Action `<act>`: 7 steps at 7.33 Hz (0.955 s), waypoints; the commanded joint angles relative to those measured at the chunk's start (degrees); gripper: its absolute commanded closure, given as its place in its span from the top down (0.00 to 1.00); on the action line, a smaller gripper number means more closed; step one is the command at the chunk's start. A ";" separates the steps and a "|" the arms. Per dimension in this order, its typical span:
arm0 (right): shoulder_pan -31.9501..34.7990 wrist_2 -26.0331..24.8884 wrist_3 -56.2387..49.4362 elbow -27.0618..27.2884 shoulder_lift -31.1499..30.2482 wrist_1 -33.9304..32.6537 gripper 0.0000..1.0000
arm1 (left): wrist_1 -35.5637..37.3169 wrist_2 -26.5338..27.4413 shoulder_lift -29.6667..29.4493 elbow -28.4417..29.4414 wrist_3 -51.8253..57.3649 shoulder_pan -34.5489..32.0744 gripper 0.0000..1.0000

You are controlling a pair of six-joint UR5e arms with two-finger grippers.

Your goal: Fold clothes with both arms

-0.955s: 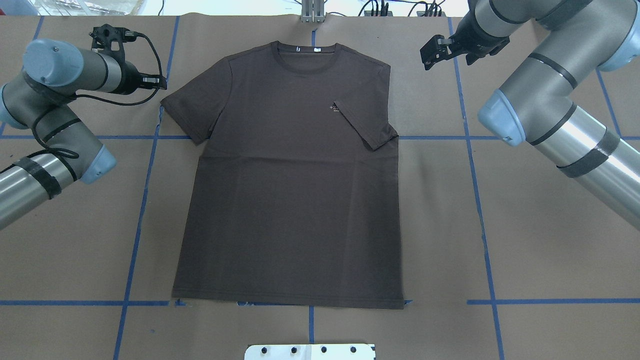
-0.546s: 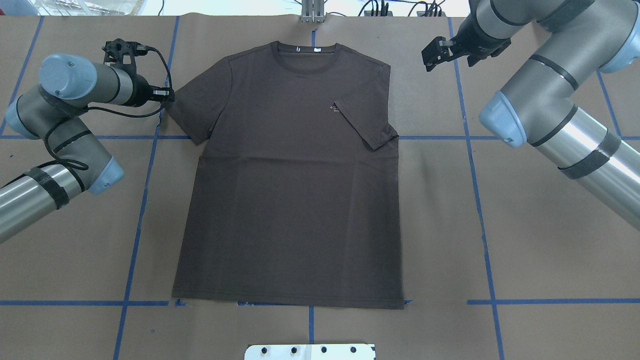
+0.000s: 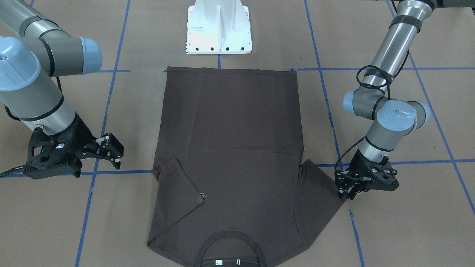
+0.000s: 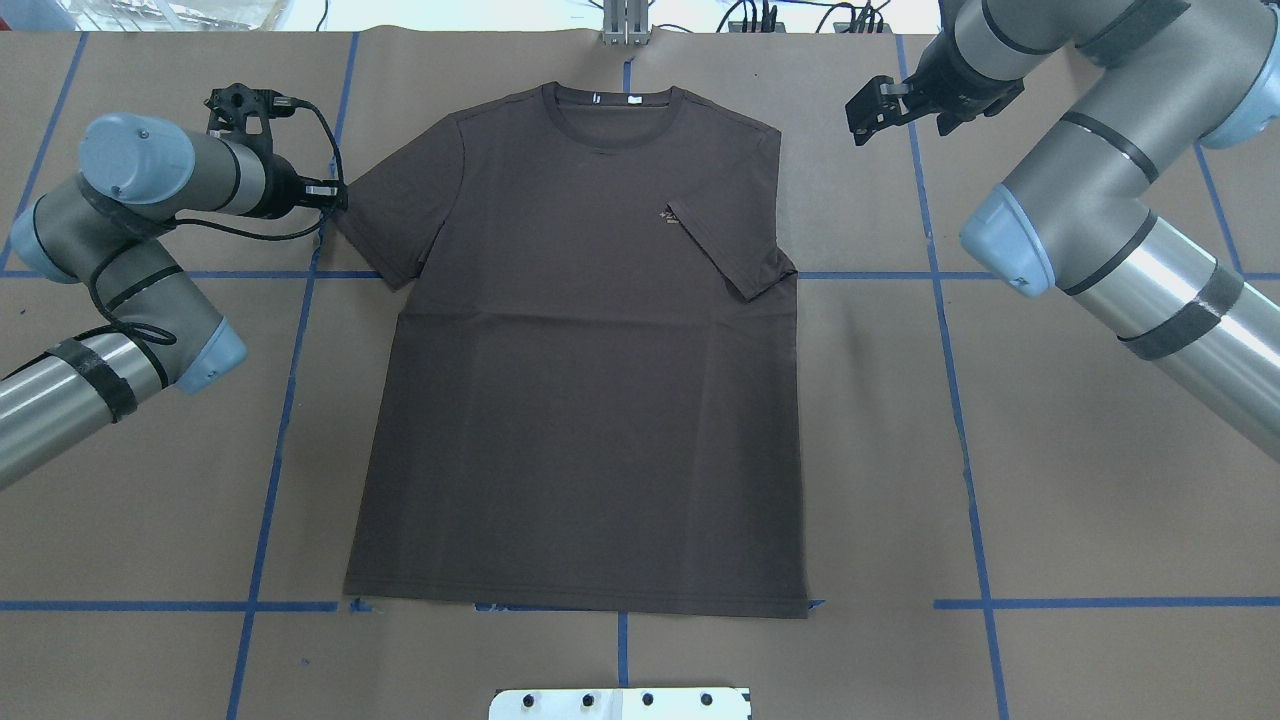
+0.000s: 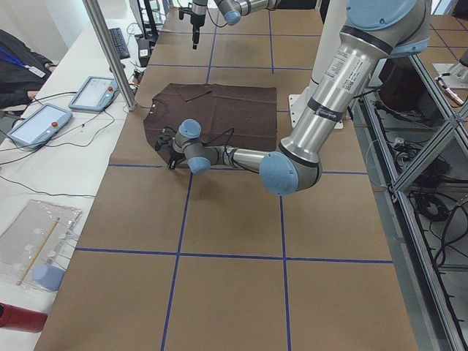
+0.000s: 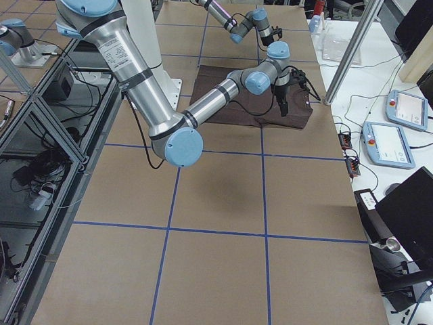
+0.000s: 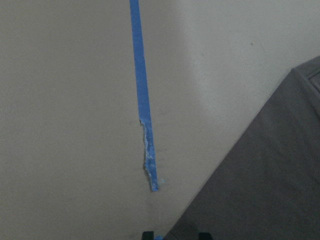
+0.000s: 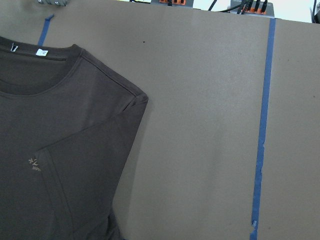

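Next, my left gripper lets go of the spread-out sleeve's cuff on the T-shirt's chest (image 3: 265,189), across from the folded sleeve.
The dark grey-brown T-shirt (image 4: 590,400) lies flat on the brown table, collar (image 4: 612,115) at the far side. One sleeve (image 4: 735,250) is folded in over the chest next to the pale logo; it also shows in the front view (image 3: 178,185). The other sleeve (image 4: 385,215) lies spread out. My left gripper (image 4: 335,195) is low at that sleeve's outer edge (image 3: 343,191); in the left wrist view its two tips stand apart at the sleeve's edge (image 7: 270,190). My right gripper (image 4: 865,110) is open and empty above the bare table, to the right of the shoulder (image 3: 111,150).
The white pedestal base (image 3: 219,29) stands at the near hem. Blue tape lines (image 4: 275,440) cross the brown table cover. A side bench with teach pendants (image 5: 36,121) and a metal post (image 5: 110,51) lies beyond the collar end.
My left gripper has moved right to the spread sleeve's edge and has stopped there. My right gripper has barely moved. The shirt has not moved.
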 commanded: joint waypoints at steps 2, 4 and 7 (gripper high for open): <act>0.01 0.00 0.00 0.04 -0.05 0.06 1.00 | -0.07 -0.06 -0.24 -0.36 -0.09 0.01 0.00; 0.01 0.00 0.00 0.04 -0.05 0.06 1.00 | 1.94 -0.14 -0.68 -3.59 -3.13 0.27 0.00; 0.01 0.00 0.00 -0.04 -0.05 0.06 1.00 | 17.38 0.03 -10.31 -6.34 -12.54 4.29 0.00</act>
